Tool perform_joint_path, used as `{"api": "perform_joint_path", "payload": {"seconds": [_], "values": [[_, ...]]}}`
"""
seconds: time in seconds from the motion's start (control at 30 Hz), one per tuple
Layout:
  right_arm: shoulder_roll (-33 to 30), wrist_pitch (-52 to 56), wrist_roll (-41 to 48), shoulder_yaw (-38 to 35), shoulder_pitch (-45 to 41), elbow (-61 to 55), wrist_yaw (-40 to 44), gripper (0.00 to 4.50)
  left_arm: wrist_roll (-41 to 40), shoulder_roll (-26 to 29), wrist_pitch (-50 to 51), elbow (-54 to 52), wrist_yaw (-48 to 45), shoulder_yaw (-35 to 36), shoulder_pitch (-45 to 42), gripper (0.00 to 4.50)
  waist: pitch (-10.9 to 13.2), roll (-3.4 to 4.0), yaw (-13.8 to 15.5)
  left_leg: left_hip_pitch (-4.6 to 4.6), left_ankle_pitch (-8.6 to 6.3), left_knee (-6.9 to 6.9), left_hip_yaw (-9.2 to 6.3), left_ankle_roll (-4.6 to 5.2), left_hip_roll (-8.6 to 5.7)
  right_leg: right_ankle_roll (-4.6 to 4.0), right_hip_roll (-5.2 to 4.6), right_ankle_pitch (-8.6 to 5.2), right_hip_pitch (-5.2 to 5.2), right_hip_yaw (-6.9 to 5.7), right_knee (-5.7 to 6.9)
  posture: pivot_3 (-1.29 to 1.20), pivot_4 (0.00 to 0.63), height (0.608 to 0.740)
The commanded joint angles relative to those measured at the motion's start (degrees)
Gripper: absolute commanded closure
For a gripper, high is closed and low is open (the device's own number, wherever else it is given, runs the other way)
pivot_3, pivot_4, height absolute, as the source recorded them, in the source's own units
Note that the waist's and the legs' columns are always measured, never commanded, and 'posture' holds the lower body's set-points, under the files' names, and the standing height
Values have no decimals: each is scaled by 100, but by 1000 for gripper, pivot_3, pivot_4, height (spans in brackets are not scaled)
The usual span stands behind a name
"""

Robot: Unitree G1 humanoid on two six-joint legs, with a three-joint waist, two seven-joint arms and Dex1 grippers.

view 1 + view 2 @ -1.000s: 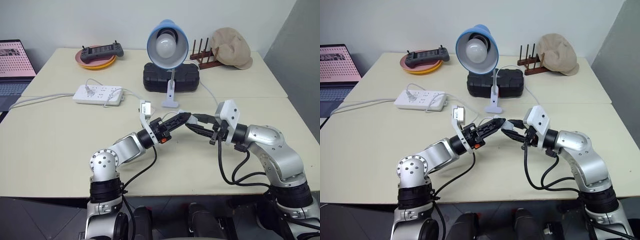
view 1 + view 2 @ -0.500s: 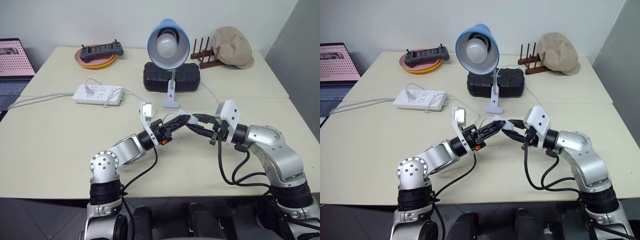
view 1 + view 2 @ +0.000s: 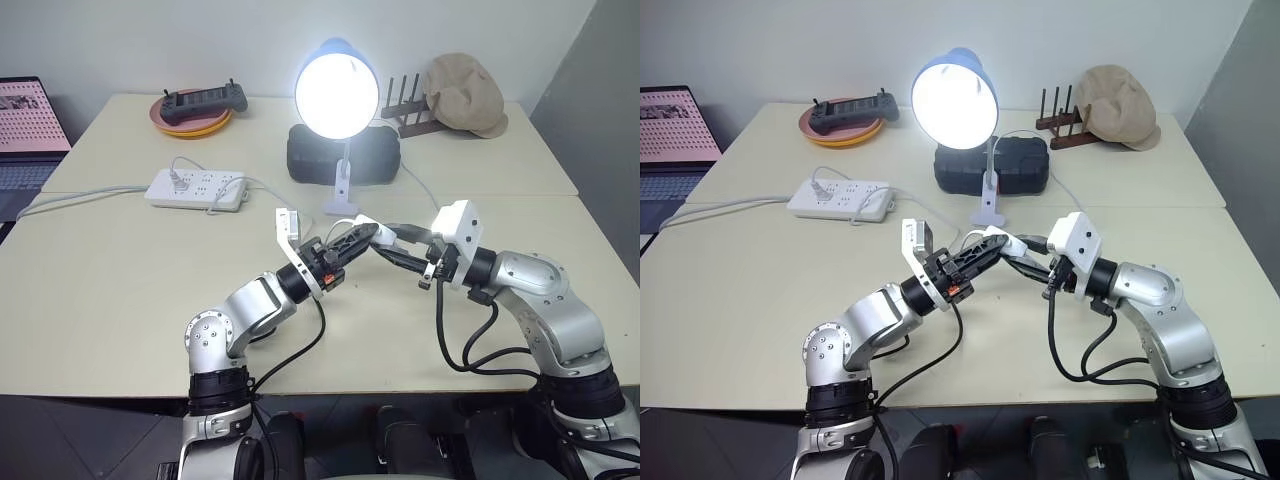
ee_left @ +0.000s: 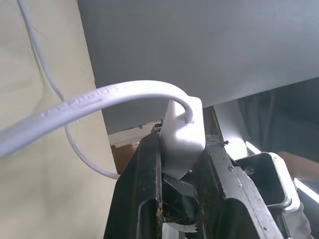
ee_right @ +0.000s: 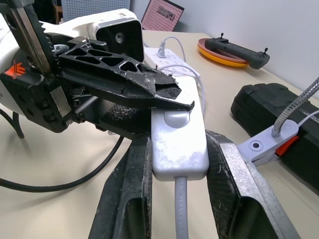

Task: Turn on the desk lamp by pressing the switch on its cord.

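I should release the switch with my right gripper on the bare table just in front (image 3: 379, 246) of the desk lamp's clip base.
The desk lamp (image 3: 337, 95) stands at the back of the table with its bulb glowing bright inside the light-blue shade. Above the table's middle, both grippers meet at the switch (image 5: 178, 134), a small white oblong. My right gripper (image 5: 177, 144) is shut on the switch from both sides. My left gripper (image 3: 365, 236) comes from the opposite side and is shut on the switch's far end (image 4: 182, 142), one black finger (image 5: 124, 82) lying across its button. The thin white cord (image 4: 89, 107) curves out of the switch toward the lamp's clip base (image 3: 340, 205).
A white power strip (image 3: 196, 188) lies at the left with a plug in it. Behind the lamp sits a black case (image 3: 343, 155). Along the far edge are a controller (image 3: 205, 100) on an orange plate, a wooden rack (image 3: 405, 105) and a beige hat (image 3: 462, 95). A laptop (image 3: 30, 130) is far left.
The lamp's bulb has gone from dark to lit. My left gripper has rolled and closed its fingers on the switch. The right gripper has kept still.
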Motion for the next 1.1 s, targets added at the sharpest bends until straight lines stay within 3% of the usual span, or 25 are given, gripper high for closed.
{"api": "perform_joint_path", "payload": {"seconds": [0.03,0.13,0.2,0.4,0.53,0.6,0.67,0.73,0.87,1.07,1.1], "values": [[-59,-4,18,-52,111,-74,-31,3416,-603,62,-273,-335,9,0,-10,3936,0,0,2,0,0,0,0,0,0,0,0,0,0,0,0,0,150,740],[-63,-2,19,-40,128,-102,-54,3416,-330,187,-341,-425,28,-118,-5,3936,0,0,5,0,0,0,0,0,-1,0,0,0,0,0,0,0,150,740],[-59,12,37,-56,112,-88,-66,3416,-397,234,-403,-461,-78,-124,6,3237,0,0,5,0,0,0,0,0,-1,-1,0,0,0,0,0,0,150,740],[-51,14,95,-112,47,89,-53,3416,-858,681,-496,-657,96,-139,206,2079,0,0,1,1,0,-1,0,0,0,-2,0,-1,0,0,-1,0,150,740],[-19,-51,127,-133,-166,562,12,3416,-1157,1435,-431,-967,156,-69,494,1217,0,0,-7,2,0,-3,1,0,1,-3,0,-1,0,2,-2,0,150,740],[-8,-218,-18,-19,-357,1069,109,3416,-901,2257,-64,-1347,-227,58,564,812,4,-6,-18,2,0,-3,0,0,1,-5,0,-3,0,0,-1,0,150,740],[-7,-305,-151,96,-517,1482,182,3416,-403,2973,177,-1684,-751,88,530,480,5,-6,-19,3,0,-4,0,0,4,-27,3,-13,-5,1,1,0,150,740],[-19,-390,-395,289,-723,1994,274,3416,780,3860,200,-2110,-1557,-71,355,112,5,-5,-15,5,0,-4,3,0,2,-37,2,-20,-5,2,0,0,150,740],[65,-443,-633,528,-1106,2880,474,3416,3248,5212,-767,-2552,-3295,-769,184,27,12,-7,-5,2,0,-6,11,-2,0,-41,-2,-21,-7,1,-14,0,150,740],[84,-406,-965,839,-1411,3766,782,3416,5546,5850,-2388,-2260,-4864,-1410,170,27,13,-6,-9,-11,-4,-29,21,-7,2,-43,-6,-17,-19,4,-31,0,150,740],[82,-418,-980,842,-1429,3836,823,3067,5674,5853,-2481,-2185,-5020,-1416,175,10,13,-6,-11,-13,-5,-32,21,-7,3,-40,-5,-15,-23,3,-31,0,150,740]]}}
